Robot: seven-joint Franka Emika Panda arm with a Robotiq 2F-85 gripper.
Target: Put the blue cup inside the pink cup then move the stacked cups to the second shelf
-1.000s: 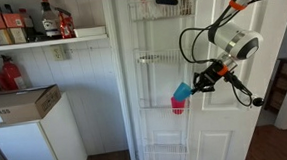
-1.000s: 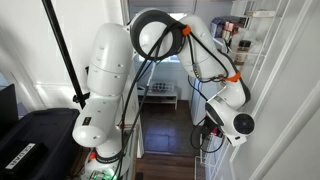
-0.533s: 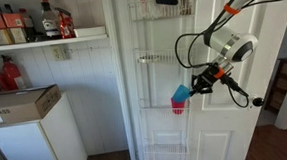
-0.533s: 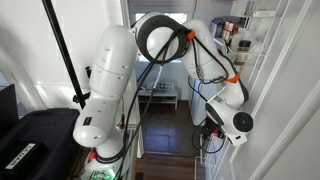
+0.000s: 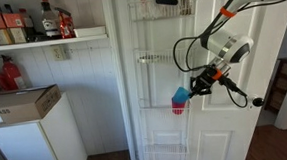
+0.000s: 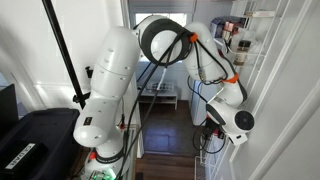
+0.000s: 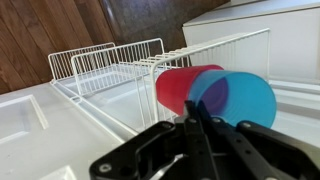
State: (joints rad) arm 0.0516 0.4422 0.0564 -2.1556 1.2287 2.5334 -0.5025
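Note:
The robot's gripper pinches just the blue cup, which leans in the pink cup, so it should open to let the blue cup settle, then grip both cups together (image 5: 179, 104).
My gripper (image 5: 197, 84) is shut on the rim of the blue cup (image 5: 181, 92), which it holds tilted in front of the white door rack. The pink cup (image 5: 178, 107) is right under the blue cup, at the rack's third wire tier, touching or partly around the blue cup's base. In the wrist view my fingers (image 7: 190, 115) pinch the blue cup's (image 7: 238, 97) rim, and the pink cup (image 7: 178, 86) overlaps it from behind, beside a wire basket (image 7: 108, 63). The second shelf (image 5: 154, 58) is above the cups.
The white door (image 5: 216, 126) carries the four-tier rack, with a top tier (image 5: 164, 3) holding dark items. A shelf with bottles (image 5: 40, 26) and a cardboard box on a white cabinet (image 5: 20, 106) stand to the side. The arm's body (image 6: 105, 90) reaches across the doorway.
The wrist has shifted slightly toward the door. The blue and pink cups have hardly moved, and the grip is unchanged.

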